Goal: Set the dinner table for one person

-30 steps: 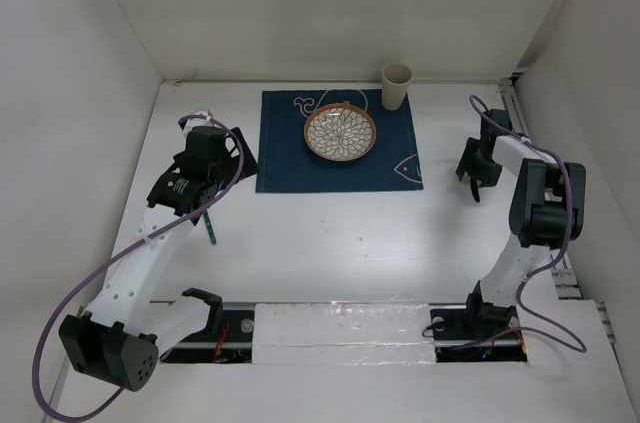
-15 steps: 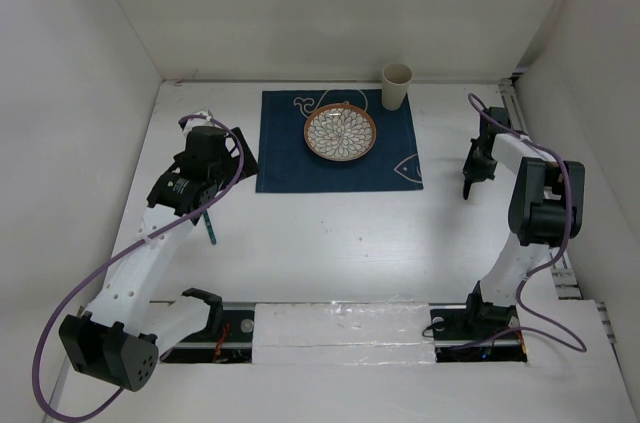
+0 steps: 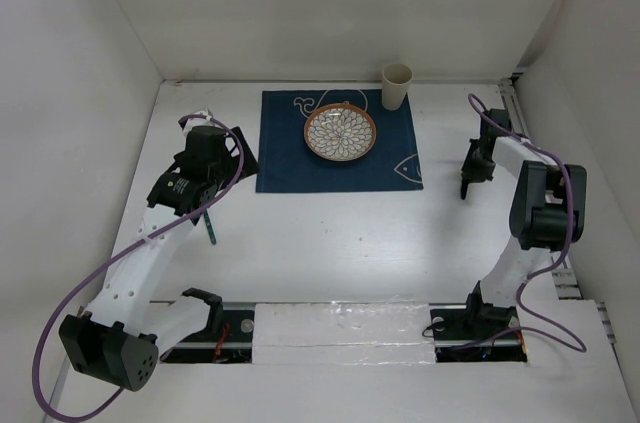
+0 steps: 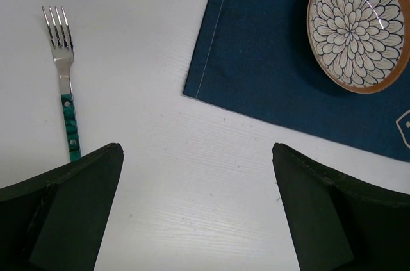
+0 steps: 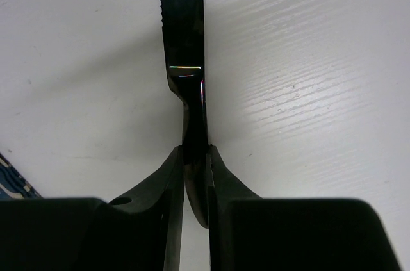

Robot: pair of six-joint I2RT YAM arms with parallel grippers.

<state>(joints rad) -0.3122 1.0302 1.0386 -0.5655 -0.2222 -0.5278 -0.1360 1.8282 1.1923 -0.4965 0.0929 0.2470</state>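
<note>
The fork beside the mat is next for my left gripper, which should go to it and close on the middle of its green handle [image 3: 210, 229] [image 4: 71, 134].
The white dinner table [image 3: 340, 243] carries a dark blue mat [image 3: 290, 165] with a flower-pattern plate [image 3: 341, 131] on it. A beige cup [image 3: 397, 86] stands at the mat's far right corner. A fork with a green handle [image 4: 64, 85] lies on the table left of the mat [image 4: 256, 47]; it also shows in the top view [image 3: 210, 228]. My left gripper [image 4: 197, 156] is open and empty above the table between fork and mat. My right gripper [image 5: 195, 152] is shut on a dark knife [image 5: 182, 40], right of the mat in the top view [image 3: 467, 183].
White walls enclose the table on the left, far and right sides. A metal rail [image 3: 560, 278] runs along the right edge. Purple cables loop off both arms. The plate also shows in the left wrist view [image 4: 357, 26].
My right wrist has turned and its gripper has shifted slightly, with the knife in it. The left arm, fork, plate and cup have not moved.
</note>
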